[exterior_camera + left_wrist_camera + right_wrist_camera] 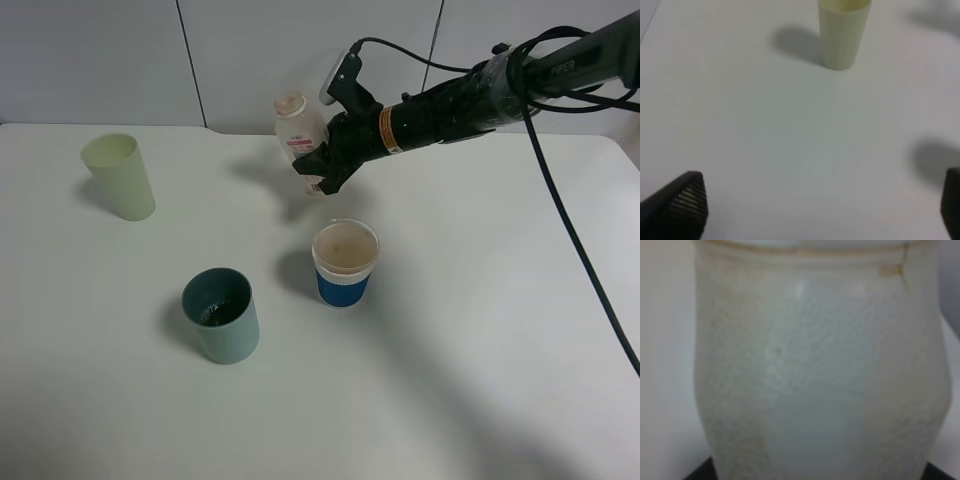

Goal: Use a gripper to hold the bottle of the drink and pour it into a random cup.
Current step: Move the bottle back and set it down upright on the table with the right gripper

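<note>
Next, I release the bottle, now still tilted in the air, from my right gripper upright on the white table (pixel 304 184) by the grey wall, behind the blue-banded white cup.
My right gripper (pixel 318 168) is shut on the bottle of the drink (pixel 298 128), a small clear bottle with a pink-and-white label and pale neck. It holds the bottle tilted in the air, behind the white cup with a blue band (pixel 345 263). The bottle's pale body fills the right wrist view (pixel 815 375). The teal-green cup (pixel 221 314) stands at the front left, apart from the bottle, with a dark inside. My left gripper (pixel 822 205) is open and empty over bare table; its fingertips (pixel 685 200) show at the frame's lower corners.
A pale yellow-green tumbler (pixel 119 176) stands at the far left; it also shows in the left wrist view (pixel 842 32). The white table (pixel 480 350) meets a grey wall at the back. Black cables (pixel 575 240) hang from the right arm.
</note>
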Available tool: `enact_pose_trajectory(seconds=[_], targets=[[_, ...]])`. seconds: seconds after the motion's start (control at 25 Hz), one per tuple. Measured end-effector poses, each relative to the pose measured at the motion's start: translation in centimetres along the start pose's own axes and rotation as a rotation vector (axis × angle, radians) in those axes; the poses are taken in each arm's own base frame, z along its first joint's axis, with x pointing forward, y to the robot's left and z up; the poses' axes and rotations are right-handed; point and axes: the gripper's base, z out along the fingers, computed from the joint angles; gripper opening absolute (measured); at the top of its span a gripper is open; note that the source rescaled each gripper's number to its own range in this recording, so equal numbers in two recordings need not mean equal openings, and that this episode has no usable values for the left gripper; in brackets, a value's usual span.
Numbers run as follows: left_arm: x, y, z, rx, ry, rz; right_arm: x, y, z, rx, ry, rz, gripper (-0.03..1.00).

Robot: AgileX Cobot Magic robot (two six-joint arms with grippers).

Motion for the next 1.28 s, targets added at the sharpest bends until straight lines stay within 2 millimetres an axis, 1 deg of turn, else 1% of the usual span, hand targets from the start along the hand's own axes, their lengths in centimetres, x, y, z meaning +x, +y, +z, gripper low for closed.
enact_pose_trajectory(seconds=[0.12,0.24,0.44,0.68,0.88,1.04,1.28], targets=[[0.0,0.0,0.0,0.0,0.0,0.0,-0.5,-0.2,0.0,0.019,-0.049,-0.035,0.0],[0.0,0.0,0.0,0.0,0.0,0.0,-0.5,-0.4,0.2,0.046,-0.097,0.005,0.0],[0.0,0.0,0.0,0.0,0.0,0.0,1.0,-0.5,1.2,0.085,-0.123,0.09,0.0],[0.0,0.0,0.0,0.0,0.0,0.0,1.5,-0.7,1.6,0.131,-0.176,0.073,0.0],[0.0,0.0,0.0,0.0,0.0,0.0,2.4,-0.3,2.4,0.12,-0.253,0.052,0.0],[0.0,0.0,0.0,0.0,0.0,0.0,3.2,-0.2,2.8,0.134,-0.258,0.092,0.0],[0.0,0.0,0.0,0.0,0.0,0.0,3.6,-0.5,2.8,0.155,-0.25,0.114,0.0]])
